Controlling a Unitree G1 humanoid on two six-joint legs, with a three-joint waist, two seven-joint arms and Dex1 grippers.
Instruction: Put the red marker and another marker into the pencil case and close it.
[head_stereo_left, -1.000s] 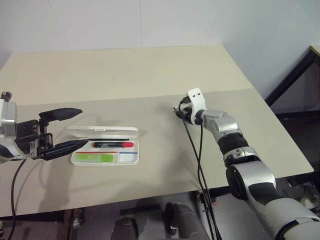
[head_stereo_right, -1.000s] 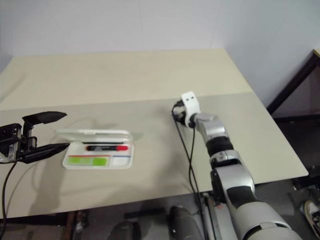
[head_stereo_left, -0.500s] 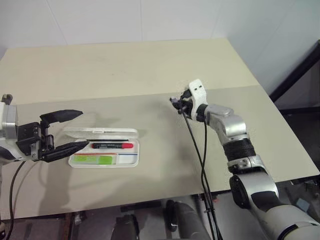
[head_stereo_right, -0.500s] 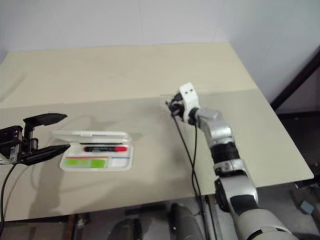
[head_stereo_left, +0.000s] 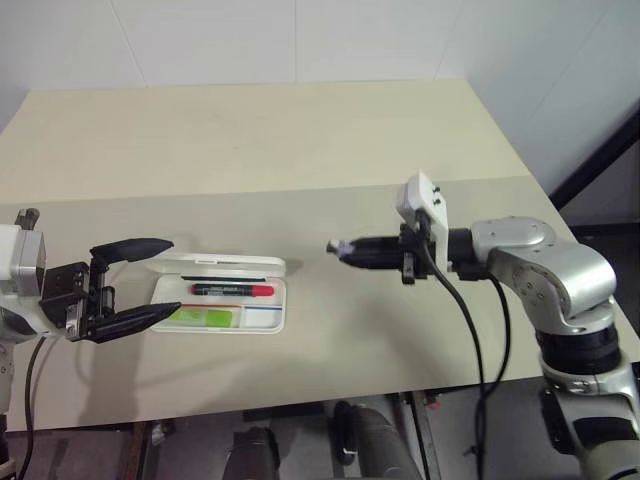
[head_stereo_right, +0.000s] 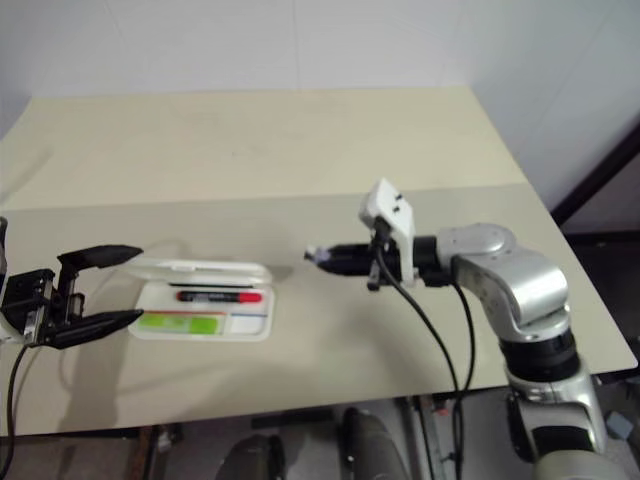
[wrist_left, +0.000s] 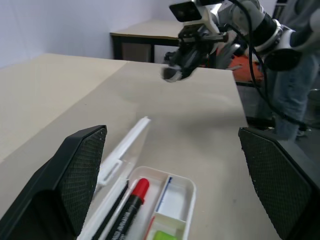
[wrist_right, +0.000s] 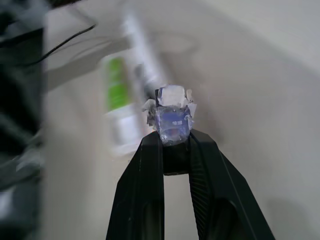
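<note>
My right gripper needs to let go of the small bluish-white object in the empty front corner of the pencil case (head_stereo_left: 257, 317) (wrist_right: 125, 126), next to the lime-green marker.
The white pencil case (head_stereo_left: 268, 318) lies open on the table at the left, its lid (head_stereo_left: 215, 267) folded back. Inside it lie the red marker (head_stereo_left: 232, 290) and, in the front compartment, the lime-green marker (head_stereo_left: 205, 317). My left gripper (head_stereo_left: 172, 277) is open and level just left of the case, one finger by the lid and one by the front edge. My right gripper (head_stereo_left: 340, 248) points left above the table, right of the case and apart from it. It is shut on a small bluish-white object (wrist_right: 171, 119). The left wrist view shows the red marker (wrist_left: 132, 197) between my own fingers (wrist_left: 75, 175).
The tan table (head_stereo_left: 300, 150) stretches bare behind the case and drops off at its right edge (head_stereo_left: 580, 250). A black cable (head_stereo_left: 470, 330) hangs from my right wrist over the table's front. A dark table frame (head_stereo_left: 600, 150) stands at the far right.
My right arm has pulled back from the table's middle, risen and turned to point left, its gripper now shut on the small object. The left gripper has stayed by the case.
</note>
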